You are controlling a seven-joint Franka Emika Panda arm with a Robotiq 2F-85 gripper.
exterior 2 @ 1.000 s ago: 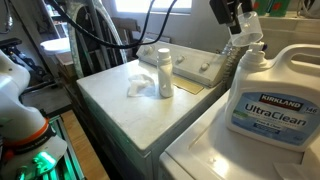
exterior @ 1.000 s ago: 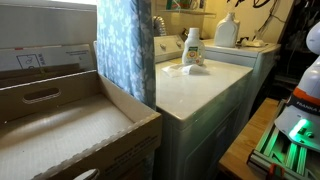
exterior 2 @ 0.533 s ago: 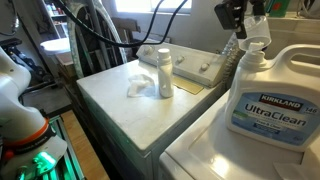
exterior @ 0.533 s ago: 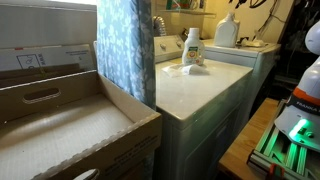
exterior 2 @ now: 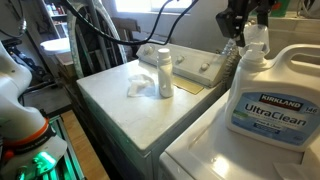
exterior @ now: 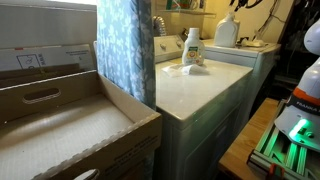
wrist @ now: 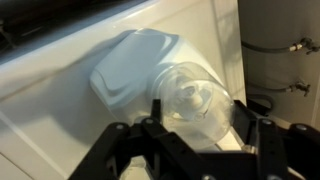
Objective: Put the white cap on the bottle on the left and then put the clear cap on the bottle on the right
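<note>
Next, my gripper releases the clear cap on the neck of the large white Kirkland detergent jug (exterior: 231, 14) (wrist: 190, 100).
My gripper (wrist: 197, 125) is shut on the clear cap (wrist: 195, 98), which sits between its two dark fingers. Below it in the wrist view lies the top of the large white Kirkland detergent jug (wrist: 135, 65). In an exterior view the gripper (exterior 2: 247, 25) holds the clear cap (exterior 2: 257, 38) right at the jug's (exterior 2: 263, 100) neck. I cannot tell whether cap and neck touch. The small white bottle (exterior 2: 164, 75) stands upright on the other washer with a white cap (exterior 2: 164, 52) on it. Both bottles show far off in an exterior view, the small one (exterior: 192, 47) and the jug (exterior: 227, 30).
A crumpled white cloth (exterior 2: 138, 82) lies beside the small bottle on the washer top (exterior 2: 115, 100). The washer's control panel (exterior 2: 205, 68) rises behind it. Hoses and cables hang at the back. A cardboard box (exterior: 70, 120) and a curtain (exterior: 125, 50) fill the near side.
My gripper has lowered the clear cap and carried it a little to the right in the exterior view, from above the jug's neck down to it. The small bottle has not moved.
</note>
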